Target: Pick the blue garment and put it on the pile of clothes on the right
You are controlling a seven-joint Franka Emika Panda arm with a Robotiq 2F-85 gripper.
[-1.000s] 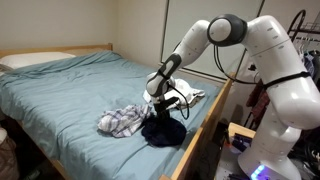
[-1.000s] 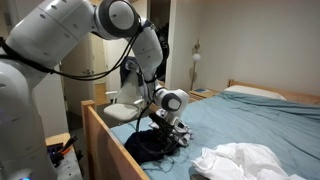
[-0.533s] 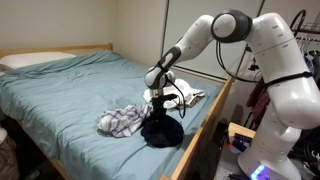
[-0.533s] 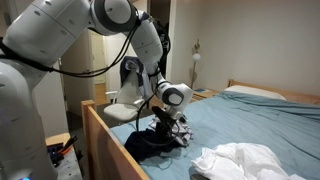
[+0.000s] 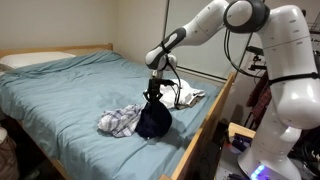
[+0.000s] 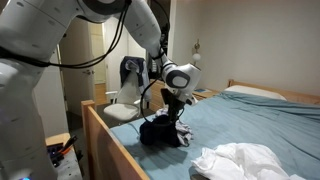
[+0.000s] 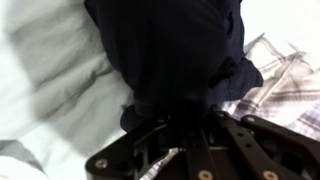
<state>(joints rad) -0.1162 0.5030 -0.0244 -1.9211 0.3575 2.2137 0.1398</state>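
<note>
Next, my gripper lets go of the blue garment on top of the white cloth [image 5: 182,82] by the bed's edge.
The blue garment [image 5: 153,120] is a dark navy bundle that hangs bunched from my gripper [image 5: 155,93], its lower part still resting on the bed. My gripper [image 6: 175,100] points down over the bed's near corner and is shut on the top of the garment [image 6: 160,131]. In the wrist view the navy cloth [image 7: 175,50] fills the space between the black fingers [image 7: 238,135] of my gripper [image 7: 190,115]. A pile of plaid and white clothes [image 5: 120,122] lies right beside the garment, and it also shows as the pale pile of clothes [image 6: 240,160] and as plaid cloth [image 7: 280,75].
The bed has a light blue-grey sheet [image 5: 70,85] and a wooden frame [image 5: 215,120]. A white cloth [image 5: 192,97] lies by the bed's edge behind the gripper. A pillow [image 5: 35,60] sits at the head. A clothes rack [image 5: 300,30] stands beyond the arm.
The gripper has shut on the blue garment and risen, drawing the cloth up from a flat heap into a hanging bundle.
</note>
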